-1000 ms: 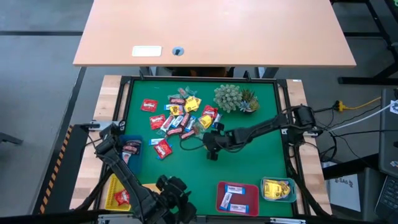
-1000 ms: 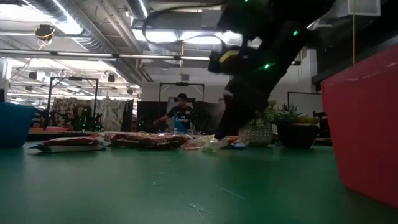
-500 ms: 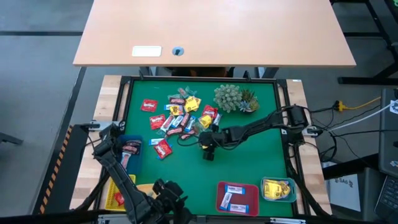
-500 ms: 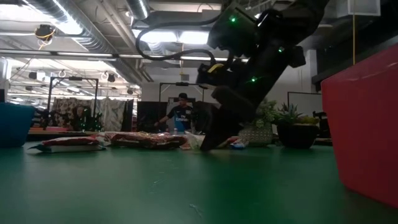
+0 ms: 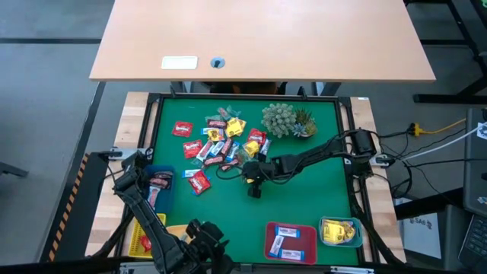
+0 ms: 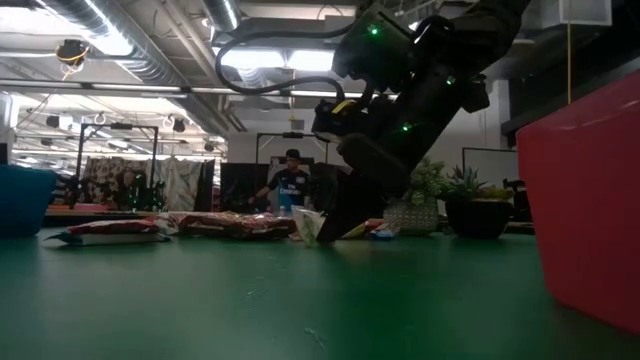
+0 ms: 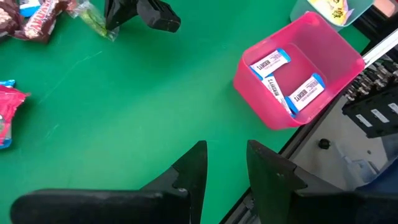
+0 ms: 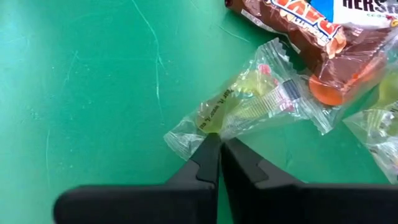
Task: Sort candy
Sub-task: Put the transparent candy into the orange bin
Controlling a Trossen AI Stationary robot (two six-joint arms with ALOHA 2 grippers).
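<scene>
I should let go of the clear-wrapped yellow-green candy with my right gripper inside the orange tray point(image 5: 181, 237) beside the yellow tray.
A pile of wrapped candy point(image 5: 221, 141) lies on the green mat at the far middle. At the pile's near edge, my right gripper point(image 8: 219, 152) is down on the mat, shut on a clear-wrapped yellow-green candy point(image 8: 249, 102). In the low view this candy's wrapper point(image 6: 308, 225) stands up beside my right gripper point(image 6: 330, 228). A brown-and-orange candy point(image 8: 305, 31) lies just beyond it. My left gripper point(image 7: 225, 171) hangs open over the mat near the table's front edge point(image 5: 204, 228), with nothing between its fingers. My right gripper pinches the clear wrapper's crimped end point(image 8: 202, 127) between its two fingertips. The fingers slant down from the table's right and near side. The candy's far end is tipped up off the mat, and the pinched end is down by it.
A pink tray point(image 7: 323, 50) holds three blue-and-white candies near the front edge. Beside it is a light-blue tray point(image 5: 341, 230) with yellow candy. A blue tray point(image 5: 156, 183) and a yellow tray point(image 5: 143, 237) stand at the left. A spiky green plant point(image 5: 285, 119) stands far right of the pile.
My right gripper has come down and toward the table's left, tipping steeper, onto the pile's near edge. The clear wrapper's end now stands up off the mat at its fingertips.
</scene>
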